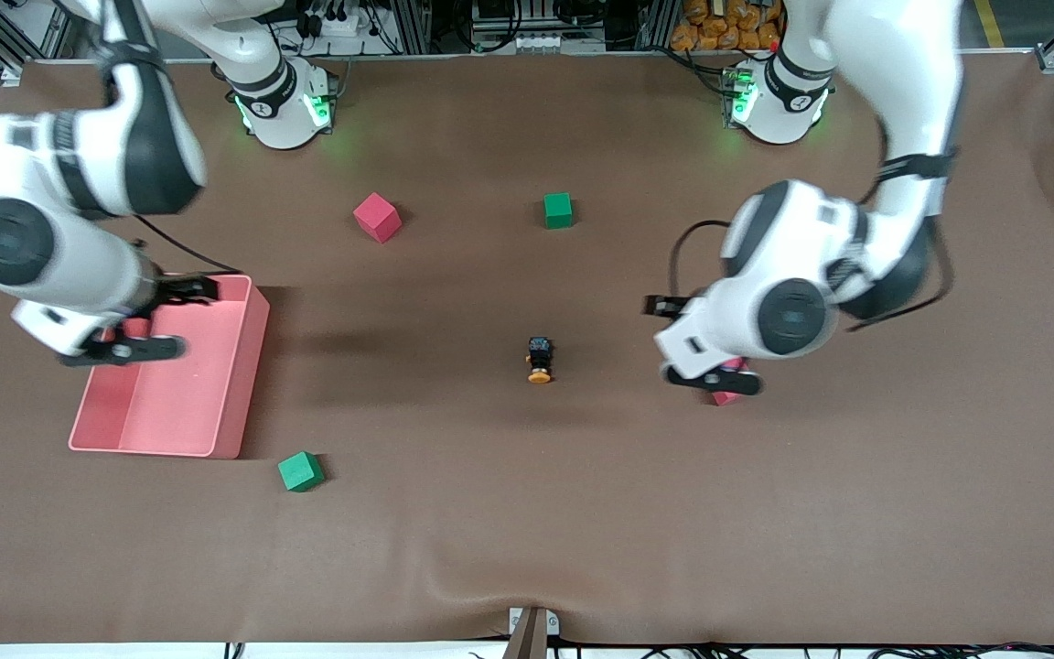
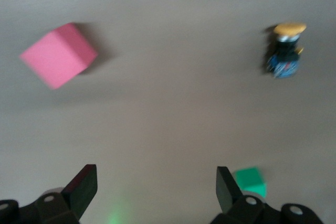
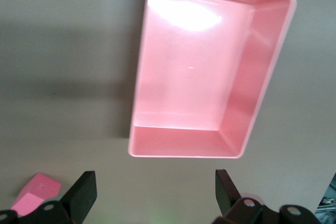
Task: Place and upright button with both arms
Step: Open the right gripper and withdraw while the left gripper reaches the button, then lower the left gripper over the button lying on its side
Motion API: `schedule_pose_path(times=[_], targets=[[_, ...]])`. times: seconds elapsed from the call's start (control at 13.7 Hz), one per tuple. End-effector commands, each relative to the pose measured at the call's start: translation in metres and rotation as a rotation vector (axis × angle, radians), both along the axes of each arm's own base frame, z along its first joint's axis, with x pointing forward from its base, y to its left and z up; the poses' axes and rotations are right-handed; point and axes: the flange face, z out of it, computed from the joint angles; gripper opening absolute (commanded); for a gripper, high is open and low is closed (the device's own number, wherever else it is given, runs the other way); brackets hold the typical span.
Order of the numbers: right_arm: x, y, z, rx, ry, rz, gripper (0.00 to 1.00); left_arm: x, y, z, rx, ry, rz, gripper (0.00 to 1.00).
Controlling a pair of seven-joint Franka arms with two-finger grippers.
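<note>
The button's black body point(image 1: 540, 351) point(image 2: 286, 53), just behind its orange cap, is the next place that my left gripper will move to, and it should close there.
The button point(image 1: 539, 359) lies on its side on the brown table mat, its orange cap toward the front camera and its black body farther back. It also shows in the left wrist view as the button point(image 2: 286, 51). My left gripper point(image 1: 701, 343) hangs open over the mat beside the button, toward the left arm's end, with nothing between its fingers point(image 2: 84, 187). My right gripper point(image 1: 156, 320) hangs open and empty over the pink bin point(image 1: 243, 366), at the part of it farther from the front camera. Its own view shows the right gripper point(image 3: 156, 190) and the bin's wall point(image 3: 265, 72).
A pink cube point(image 1: 726, 395) sits partly hidden under the left gripper, seen as the pink cube point(image 2: 59, 55). Another pink cube point(image 1: 377, 217) and a green cube point(image 1: 558, 210) lie farther back. A second green cube point(image 1: 300, 471) lies by the bin's near corner.
</note>
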Motion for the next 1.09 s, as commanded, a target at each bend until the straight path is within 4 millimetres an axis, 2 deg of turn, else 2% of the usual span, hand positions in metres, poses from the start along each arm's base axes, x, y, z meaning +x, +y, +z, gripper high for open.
schedule_pose_path(times=[0.0,0.15,0.29,0.36,0.51,0.58,0.8,0.95,1.02], targets=[[-0.011,-0.046,0.024,0.062,-0.059,0.003,1.00,-0.002,-0.042,-0.012,-0.005,-0.044,0.132,1.00],[-0.012,-0.066,0.039,0.139,-0.094,-0.028,1.00,-0.006,-0.063,-0.028,-0.003,-0.065,0.188,1.00],[-0.007,-0.060,0.070,0.145,-0.152,-0.019,1.00,-0.011,-0.081,-0.050,-0.009,-0.078,0.195,1.00],[-0.002,-0.055,0.093,0.144,-0.197,-0.016,1.00,-0.016,-0.098,-0.062,-0.028,-0.091,0.212,1.00],[0.000,-0.050,0.123,0.146,-0.222,-0.003,1.00,-0.039,-0.143,-0.084,-0.050,-0.139,0.231,1.00],[-0.004,-0.052,0.130,0.146,-0.201,-0.019,1.00,-0.041,-0.151,-0.093,-0.059,-0.157,0.251,1.00],[-0.014,-0.064,0.139,0.143,-0.174,-0.048,1.00,-0.038,-0.156,-0.116,-0.081,-0.191,0.250,1.00],[-0.029,-0.070,0.148,0.165,-0.173,-0.068,1.00,-0.050,-0.172,-0.134,-0.081,-0.203,0.229,1.00],[-0.038,-0.075,0.151,0.208,-0.183,-0.105,1.00,-0.051,-0.172,-0.137,-0.078,-0.202,0.229,1.00]])
